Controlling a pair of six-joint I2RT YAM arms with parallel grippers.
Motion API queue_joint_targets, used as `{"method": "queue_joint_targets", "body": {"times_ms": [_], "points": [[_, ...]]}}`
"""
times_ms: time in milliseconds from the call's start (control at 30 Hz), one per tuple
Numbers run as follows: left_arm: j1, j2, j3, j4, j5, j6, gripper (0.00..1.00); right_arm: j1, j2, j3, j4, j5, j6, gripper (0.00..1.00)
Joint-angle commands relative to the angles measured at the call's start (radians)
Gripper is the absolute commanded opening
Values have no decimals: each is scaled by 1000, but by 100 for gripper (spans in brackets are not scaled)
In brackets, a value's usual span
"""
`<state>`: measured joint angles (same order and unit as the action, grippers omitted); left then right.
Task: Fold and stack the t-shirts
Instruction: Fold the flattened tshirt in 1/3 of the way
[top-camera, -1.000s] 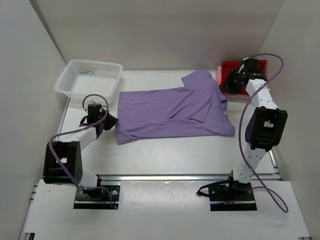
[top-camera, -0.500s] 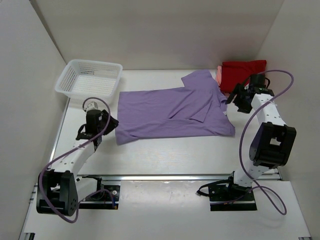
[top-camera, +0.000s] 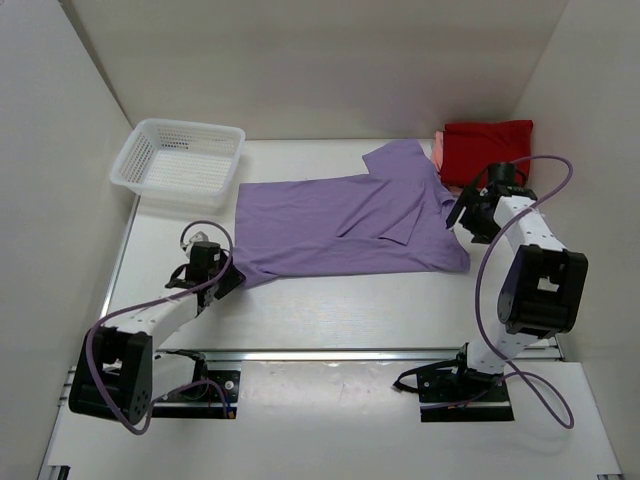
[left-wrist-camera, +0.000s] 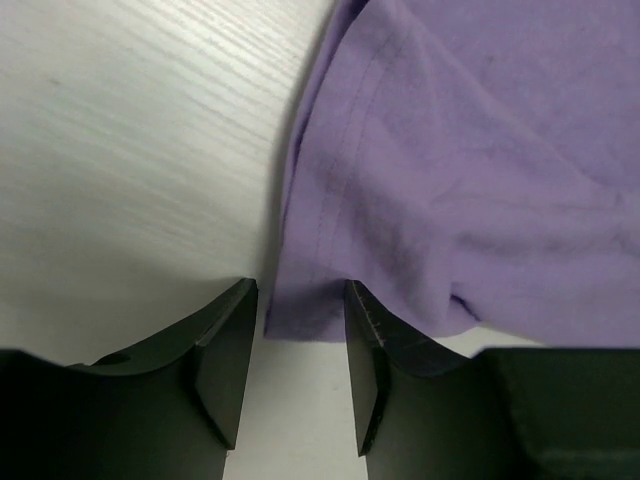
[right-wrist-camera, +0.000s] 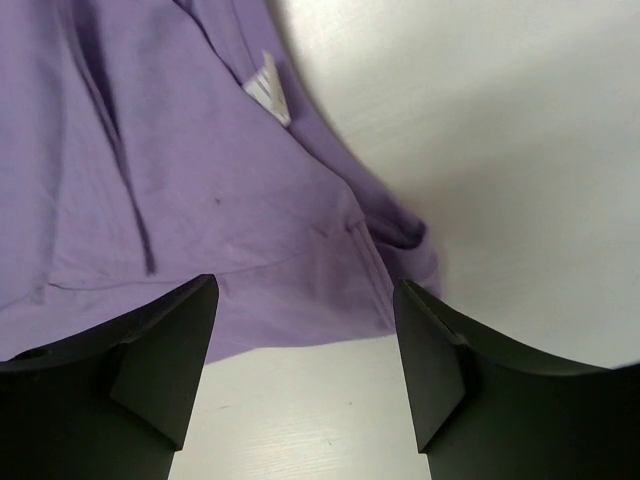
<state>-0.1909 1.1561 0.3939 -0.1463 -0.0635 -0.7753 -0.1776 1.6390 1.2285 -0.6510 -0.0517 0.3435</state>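
Observation:
The lavender t-shirt's near edge is crooked and bunched at one corner, so my right gripper needs to pinch that corner (top-camera: 462, 267) and pull that edge straight before folding.
The lavender t-shirt (top-camera: 345, 225) lies spread flat mid-table, one sleeve folded over at its right side. The folded red t-shirt (top-camera: 490, 145) lies at the back right on the salmon pink one (top-camera: 438, 150), of which only an edge shows. My left gripper (top-camera: 228, 280) is open at the lavender shirt's near-left corner; in the left wrist view that corner (left-wrist-camera: 305, 310) lies between the fingertips of the gripper (left-wrist-camera: 300, 300). My right gripper (top-camera: 460, 215) is wide open and empty at the shirt's right edge; the right wrist view shows the gripper (right-wrist-camera: 305, 300) over the shoulder by the collar.
A white lattice basket (top-camera: 178, 157) stands at the back left. White walls close in the table on the left, back and right. A white label (right-wrist-camera: 265, 90) shows on the shirt near the collar.
My left gripper moved nearer along the shirt's left edge to its near-left corner. My right gripper moved from the red stack to the lavender shirt's right edge.

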Motion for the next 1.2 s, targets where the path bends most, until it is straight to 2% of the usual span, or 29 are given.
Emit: {"method": "queue_joint_targets", "body": {"times_ms": [0,33,67,100,133,467,500,533,600,667,767,1033,1100,1167], "points": [[-27,48,0,10,-19,-35,50,6,-38,-49,-6,45,2,68],[-27,48,-1,19,-15,-39,46,7,-34,-60,-6,52,8,69],[-22,45,-10,36,-1,-44,32,0,-36,-76,-6,49,11,68],[-16,44,-24,54,13,-48,13,-2,-45,-95,-6,47,15,67],[-9,33,-35,62,24,-51,0,-8,-51,-113,-9,49,26,66],[27,-21,-56,47,59,-53,0,-13,-56,-239,39,61,22,61],[31,-38,-58,34,57,-36,0,-19,-32,-230,43,64,15,43],[37,-39,-38,24,60,-21,0,-14,-33,-224,37,59,15,35],[45,-70,-20,-44,39,45,0,-33,-21,-224,45,61,9,9],[68,-94,-4,-80,25,86,0,-40,-25,-225,51,58,-4,0],[85,-148,11,-149,-28,183,0,-48,-59,-250,39,41,-11,0],[62,-243,11,-179,-87,370,0,-47,-195,-319,20,59,-29,0],[54,-259,0,-177,-91,396,0,-24,-205,-322,40,61,-56,7],[54,-274,-7,-173,-90,395,0,-20,-197,-313,65,3,-57,27]]}}
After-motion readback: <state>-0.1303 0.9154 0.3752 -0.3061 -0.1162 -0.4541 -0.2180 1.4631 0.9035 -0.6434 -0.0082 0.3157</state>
